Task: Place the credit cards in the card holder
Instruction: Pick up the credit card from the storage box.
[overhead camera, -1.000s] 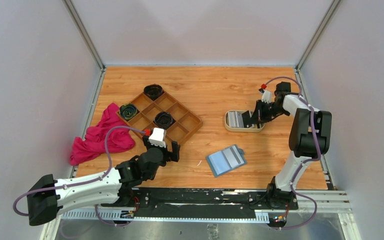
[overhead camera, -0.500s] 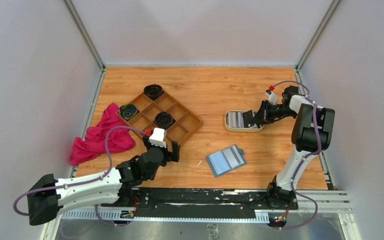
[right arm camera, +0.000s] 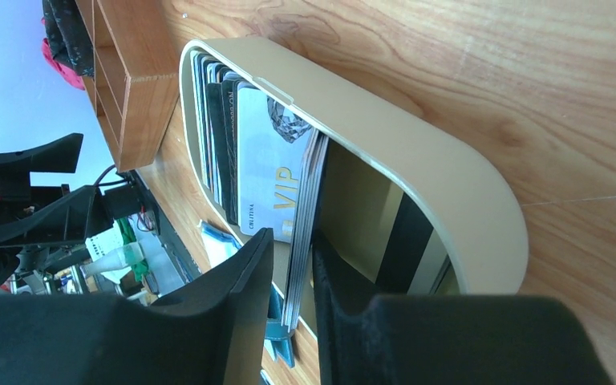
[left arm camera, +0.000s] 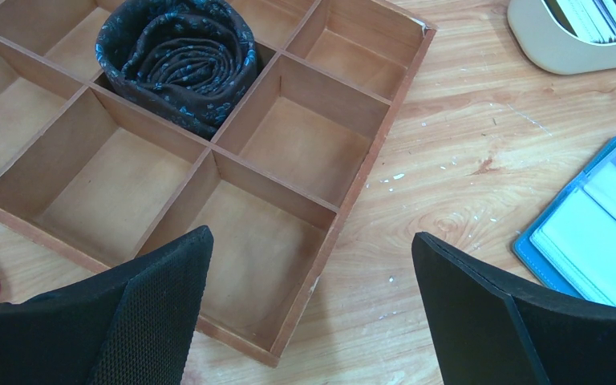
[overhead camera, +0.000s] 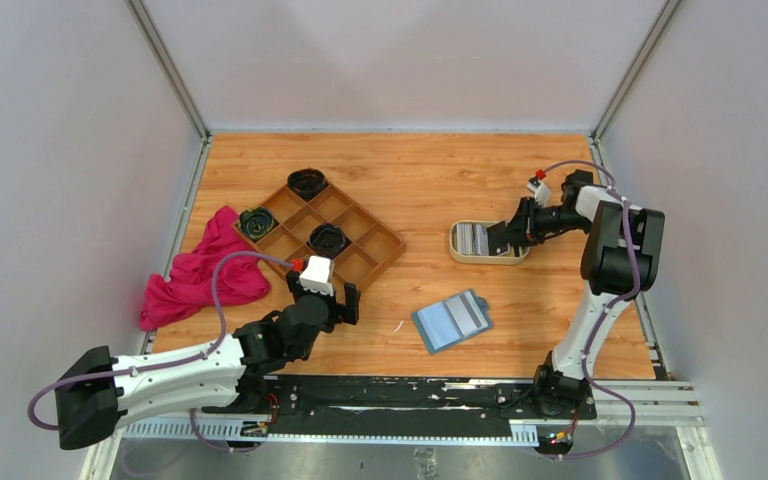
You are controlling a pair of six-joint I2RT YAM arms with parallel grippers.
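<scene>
Next, my right gripper opens, backs away and lines up to pinch the stack's near end point(right arm camera: 290, 311), because the stack of cards lies at a slant across its fingers.
The teal-blue card holder point(overhead camera: 452, 320) lies open on the table, its lighter slotted inside up; it also shows in the left wrist view point(left arm camera: 601, 224). The credit cards point(overhead camera: 475, 238) stand on edge in the cream oval tray point(overhead camera: 458, 250). My right gripper point(overhead camera: 505, 238) reaches into the tray's right end. In the right wrist view the right gripper point(right arm camera: 291, 241) has its jaws narrowly open around a stack of cards point(right arm camera: 269, 160), one finger touching the stack and the other a little apart from it. My left gripper point(overhead camera: 345, 300) is wide open and empty beside the wooden tray; it also shows in its wrist view point(left arm camera: 311, 241).
The brown wooden compartment tray point(overhead camera: 360, 225) holds three rolled dark cloths point(overhead camera: 328, 238), one of them in the left wrist view point(left arm camera: 176, 56). A pink cloth point(overhead camera: 195, 275) lies at the left. Walls enclose the table on the left, back and right.
My right wrist has swung outward to the right and settled with its fingers low in the cream tray, around the cards. The left arm and the card holder have not moved.
</scene>
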